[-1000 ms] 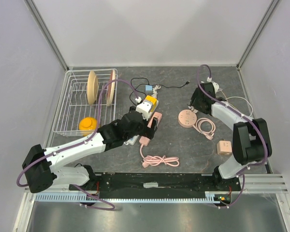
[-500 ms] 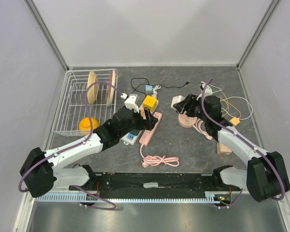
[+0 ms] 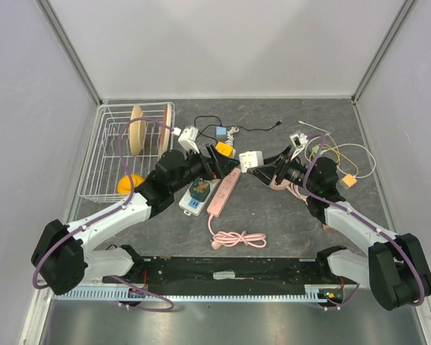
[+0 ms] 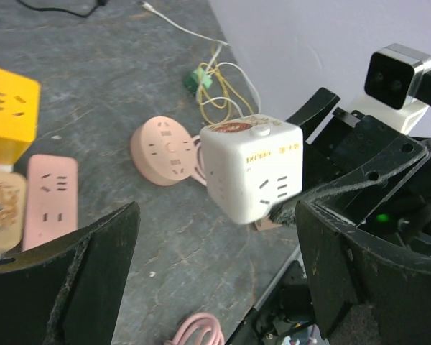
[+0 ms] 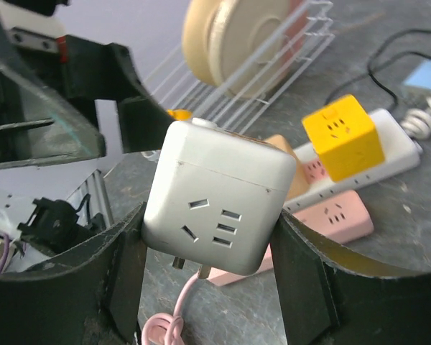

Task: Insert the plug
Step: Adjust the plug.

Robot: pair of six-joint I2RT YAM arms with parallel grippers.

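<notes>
The white cube plug's pins point across my right gripper's fingers, so next I pass the plug to my left gripper, then regrip from the plug's printed top (image 4: 246, 126).
A white cube plug (image 5: 219, 198) hangs above the table with its two metal prongs pointing down, and my right gripper (image 5: 210, 228) is shut on its sides. From above, the cube (image 3: 251, 159) hovers just right of the pink power strip (image 3: 225, 190), which lies flat with its sockets facing up. My left gripper (image 4: 215, 269) is open and empty, and it faces the cube (image 4: 251, 169) from the left with a gap between them. Seen from overhead, the left gripper (image 3: 217, 162) sits over the strip's far end.
A yellow cube (image 3: 225, 149) sits on a white strip (image 5: 388, 144). This white strip (image 3: 194, 195) lies left of the pink one. A round pink socket (image 4: 165, 141), loose cables (image 3: 330, 152), a coiled pink cord (image 3: 237, 238) and a wire dish rack (image 3: 122, 154) surround the centre.
My right arm has swung left to the table's centre, carrying the white cube. My left gripper has lifted off the strips and turned toward the cube.
</notes>
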